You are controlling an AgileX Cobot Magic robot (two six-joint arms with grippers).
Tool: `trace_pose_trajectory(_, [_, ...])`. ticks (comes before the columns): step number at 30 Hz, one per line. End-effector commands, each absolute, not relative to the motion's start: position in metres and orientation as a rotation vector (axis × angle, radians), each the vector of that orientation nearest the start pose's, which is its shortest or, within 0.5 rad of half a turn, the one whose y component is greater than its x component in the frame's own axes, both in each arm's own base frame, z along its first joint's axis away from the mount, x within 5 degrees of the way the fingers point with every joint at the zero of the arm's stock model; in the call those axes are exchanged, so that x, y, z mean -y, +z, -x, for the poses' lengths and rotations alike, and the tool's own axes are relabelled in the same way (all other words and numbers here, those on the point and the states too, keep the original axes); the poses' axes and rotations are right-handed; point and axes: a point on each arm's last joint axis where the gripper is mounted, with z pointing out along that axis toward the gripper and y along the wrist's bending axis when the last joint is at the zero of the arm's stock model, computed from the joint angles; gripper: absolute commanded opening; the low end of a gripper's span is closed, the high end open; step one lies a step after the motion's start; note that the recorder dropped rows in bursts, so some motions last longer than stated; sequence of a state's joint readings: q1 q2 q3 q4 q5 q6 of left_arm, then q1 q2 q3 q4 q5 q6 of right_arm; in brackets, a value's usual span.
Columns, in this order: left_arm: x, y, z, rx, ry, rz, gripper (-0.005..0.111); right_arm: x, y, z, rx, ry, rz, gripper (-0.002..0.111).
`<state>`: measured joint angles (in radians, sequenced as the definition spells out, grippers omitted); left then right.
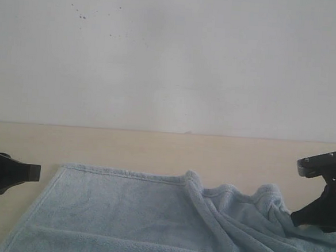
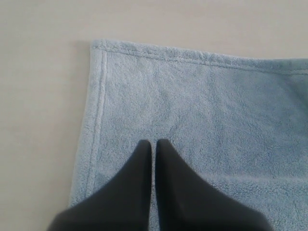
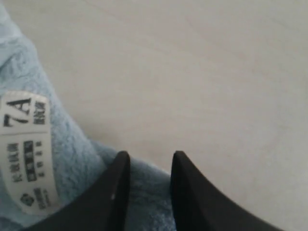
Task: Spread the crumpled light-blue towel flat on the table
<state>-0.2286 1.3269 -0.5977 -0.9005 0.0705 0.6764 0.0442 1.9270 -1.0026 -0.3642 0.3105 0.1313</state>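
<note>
The light-blue towel's raised fold [image 1: 273,198] [image 3: 30,77] beside the white label is the next spot my right gripper needs to go to and close on.
The light-blue towel [image 1: 127,215] lies on the beige table [image 1: 154,151]. Its left part is flat with the hemmed corner squared, and its right part is bunched in folds [image 1: 249,204]. My left gripper [image 1: 35,172] hovers shut by the left edge, over the flat corner [image 2: 153,143] of the towel [image 2: 202,110], with nothing held. My right gripper [image 1: 295,218] sits at the crumpled right end. Its jaws [image 3: 150,156] stand apart, and a fluffy towel edge [image 3: 149,190] lies in the gap. The white label [image 3: 26,149] shows beside it.
A white-grey wall [image 1: 161,56] with a few dark specks rises straight behind the table's far edge. The right arm's black wrist block [image 1: 321,162] stands above the towel's right end. Beige table surface [image 3: 202,72] stretches beyond the right gripper's tips.
</note>
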Motion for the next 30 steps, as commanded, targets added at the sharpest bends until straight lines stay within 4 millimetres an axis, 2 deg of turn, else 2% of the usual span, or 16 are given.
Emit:
trace_pose_trajectory(1, [0.063, 0.217, -0.245, -2.267, -0.310, -0.027, 0.004, -0.023, 0.128, -0.338, -2.681, -0.167, 0.391, 0.029])
trace_pose_trajectory(4, [0.063, 0.217, -0.245, -2.267, -0.310, -0.027, 0.004, -0.045, 0.130, -0.312, -2.691, -0.122, 0.446, 0.029])
trace_pose_trajectory(9, [0.063, 0.217, -0.245, -2.268, -0.311, -0.025, 0.004, -0.066, 0.129, -0.273, -2.708, -0.026, 0.432, 0.029])
trace_pose_trajectory(11, [0.064, 0.217, -0.244, -2.273, -0.317, -0.029, 0.004, -0.073, 0.144, -0.260, -2.639, 0.010, 0.434, 0.029])
trace_pose_trajectory(14, [0.063, 0.217, -0.244, -2.271, -0.313, -0.030, 0.004, -0.071, 0.177, -0.256, -2.512, 0.029, 0.415, 0.029])
trace_pose_trajectory(16, [0.063, 0.218, -0.245, -2.263, -0.306, -0.021, 0.004, -0.072, 0.193, -0.256, -2.413, 0.040, 0.429, 0.029])
trace_pose_trajectory(18, [0.063, 0.218, -0.245, -2.263, -0.306, -0.021, 0.004, -0.070, 0.196, -0.260, -2.376, 0.028, 0.444, 0.029])
trace_pose_trajectory(25, [0.064, 0.217, -0.244, -2.271, -0.315, -0.027, 0.004, -0.035, 0.178, -0.288, -2.448, -0.037, 0.282, 0.029])
trace_pose_trajectory(30, [0.063, 0.217, -0.244, -2.270, -0.313, -0.026, 0.004, -0.034, 0.166, -0.304, -2.451, -0.042, 0.304, 0.029])
